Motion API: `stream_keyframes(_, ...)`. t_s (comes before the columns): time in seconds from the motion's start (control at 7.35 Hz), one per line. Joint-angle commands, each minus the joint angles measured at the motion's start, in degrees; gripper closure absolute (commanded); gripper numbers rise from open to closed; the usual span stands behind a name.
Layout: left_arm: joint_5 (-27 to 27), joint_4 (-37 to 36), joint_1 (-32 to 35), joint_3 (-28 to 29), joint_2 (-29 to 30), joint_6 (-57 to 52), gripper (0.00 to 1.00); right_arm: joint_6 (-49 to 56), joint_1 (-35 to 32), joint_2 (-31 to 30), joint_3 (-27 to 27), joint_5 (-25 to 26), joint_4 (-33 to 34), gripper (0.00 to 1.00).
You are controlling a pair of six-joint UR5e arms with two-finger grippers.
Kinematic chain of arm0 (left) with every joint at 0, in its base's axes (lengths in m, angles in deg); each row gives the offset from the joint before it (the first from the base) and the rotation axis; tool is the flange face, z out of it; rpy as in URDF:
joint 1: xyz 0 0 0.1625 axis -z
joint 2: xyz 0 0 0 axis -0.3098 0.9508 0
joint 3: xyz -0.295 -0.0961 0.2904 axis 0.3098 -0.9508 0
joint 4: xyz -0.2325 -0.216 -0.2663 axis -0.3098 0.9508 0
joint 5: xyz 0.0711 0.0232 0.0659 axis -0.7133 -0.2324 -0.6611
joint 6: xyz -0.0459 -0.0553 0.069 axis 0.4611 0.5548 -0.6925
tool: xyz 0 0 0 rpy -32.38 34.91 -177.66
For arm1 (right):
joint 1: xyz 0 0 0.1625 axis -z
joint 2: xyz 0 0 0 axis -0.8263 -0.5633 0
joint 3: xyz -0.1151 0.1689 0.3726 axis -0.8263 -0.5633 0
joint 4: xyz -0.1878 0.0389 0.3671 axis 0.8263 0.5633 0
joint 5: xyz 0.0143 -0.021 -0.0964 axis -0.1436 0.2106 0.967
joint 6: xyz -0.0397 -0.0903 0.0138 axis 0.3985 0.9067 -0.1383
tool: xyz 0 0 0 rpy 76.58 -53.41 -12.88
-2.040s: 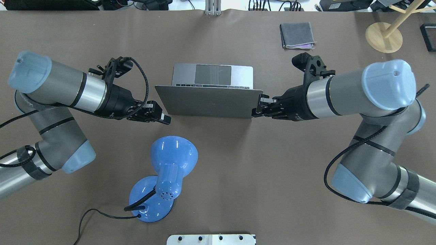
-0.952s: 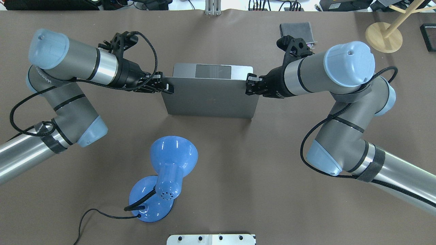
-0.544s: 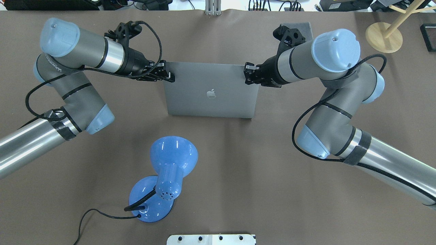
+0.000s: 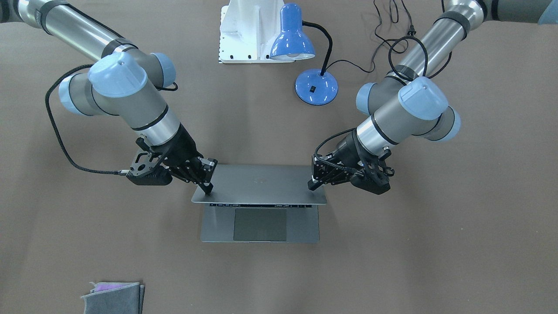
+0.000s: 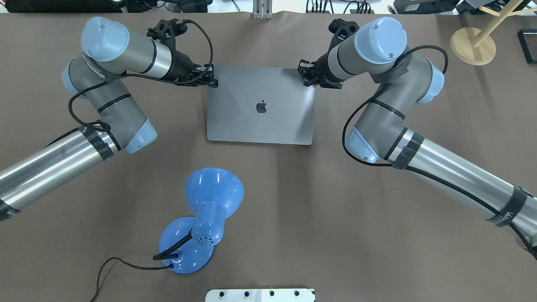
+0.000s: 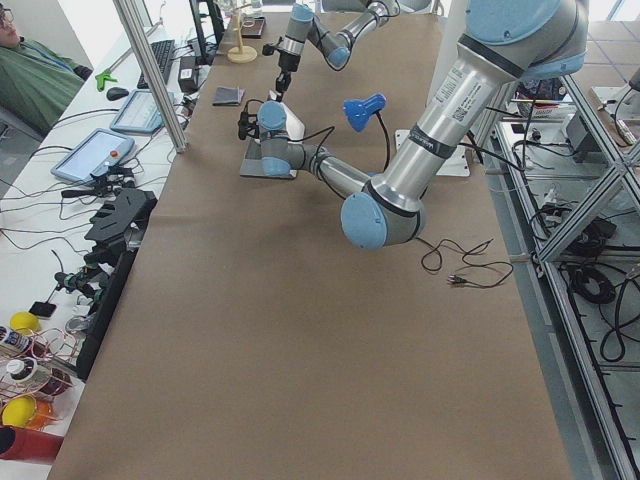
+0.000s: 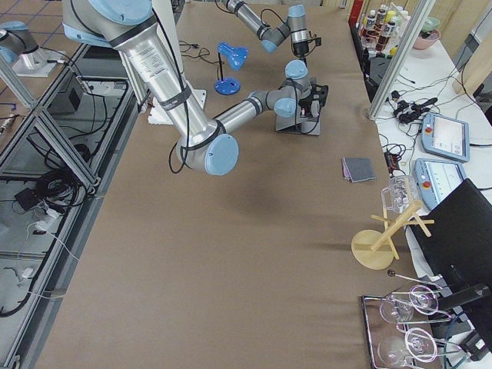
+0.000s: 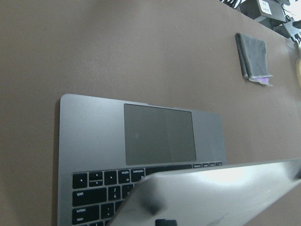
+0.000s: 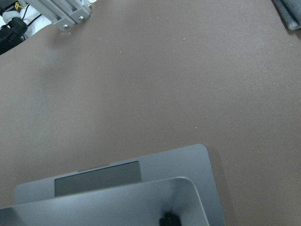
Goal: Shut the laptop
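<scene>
Next, I let go of the lid with my left gripper when it is flat over the laptop's keyboard and trackpad (image 4: 260, 204) (image 8: 161, 168). The lid is now tilted low over the keyboard.
The space-grey laptop (image 5: 268, 121) lies mid-table with its lid (image 4: 257, 185) tilted low over the keyboard. The apple logo faces up in the overhead view, and the trackpad (image 4: 260, 224) still shows in the front-facing view. My left gripper (image 5: 211, 80) is shut and its tip touches the lid's far left corner. My right gripper (image 5: 303, 74) is shut and its tip touches the far right corner. The left wrist view shows the trackpad (image 8: 160, 139), some keys and the lid's edge (image 8: 221, 188) close below the camera. The right wrist view shows the lid's corner (image 9: 141, 202).
A blue desk lamp (image 5: 207, 209) with its cord stands near the robot's side, left of centre. A folded grey cloth (image 4: 113, 297) lies at the far right. A wooden stand (image 5: 472, 45) is at the far right corner. A white plate (image 5: 260, 295) is at the near edge.
Both grippers have moved away from the robot with the lid's top corners. The lid has swung from upright down to low over the keyboard, so the apple logo now faces up.
</scene>
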Motion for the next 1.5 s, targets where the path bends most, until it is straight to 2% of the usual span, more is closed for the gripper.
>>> stream_keyframes(0.0,-5.7,-2.2,-1.3,6.6,3.2,-3.5,1.00,0.1,0.2,1.5,-7.9,2.3,-4.7,1.00)
stream_keyframes(0.41,-5.7,-2.4,-1.6,4.9,3.1,-3.3,1.00,0.0,-0.3,1.4,-4.9,1.8,-4.1,1.00)
stream_keyframes(0.54,-5.1,-2.5,-1.3,3.0,3.0,-3.0,1.00,0.0,-1.9,1.0,-3.2,-1.9,-3.5,1.00)
stream_keyframes(0.68,-3.6,-4.9,-0.5,0.3,2.6,-3.0,1.00,0.1,-3.9,0.6,0.2,-5.2,0.9,1.00)
stream_keyframes(0.82,-0.5,-11.4,0.8,-5.5,1.1,-3.1,0.98,2.5,-5.0,-0.9,4.5,-6.1,5.3,0.98)
stream_keyframes(0.95,3.6,-17.2,3.6,-12.6,-2.2,-3.7,0.48,6.2,-6.1,-4.7,9.0,-5.1,6.8,0.01)
stream_keyframes(1.09,9.5,-18.7,7.5,-16.8,-5.6,-3.9,0.02,8.8,-8.7,-11.3,14.7,-6.9,7.1,0.00)
stream_keyframes(1.22,11.2,-18.8,11.8,-19.6,-10.0,-7.0,0.01,15.1,-11.4,-16.0,18.9,-9.1,9.0,0.00)
stream_keyframes(1.36,14.6,-20.4,15.6,-21.0,-14.2,-16.5,0.01,20.9,-13.9,-21.4,21.6,-10.1,9.9,0.00)
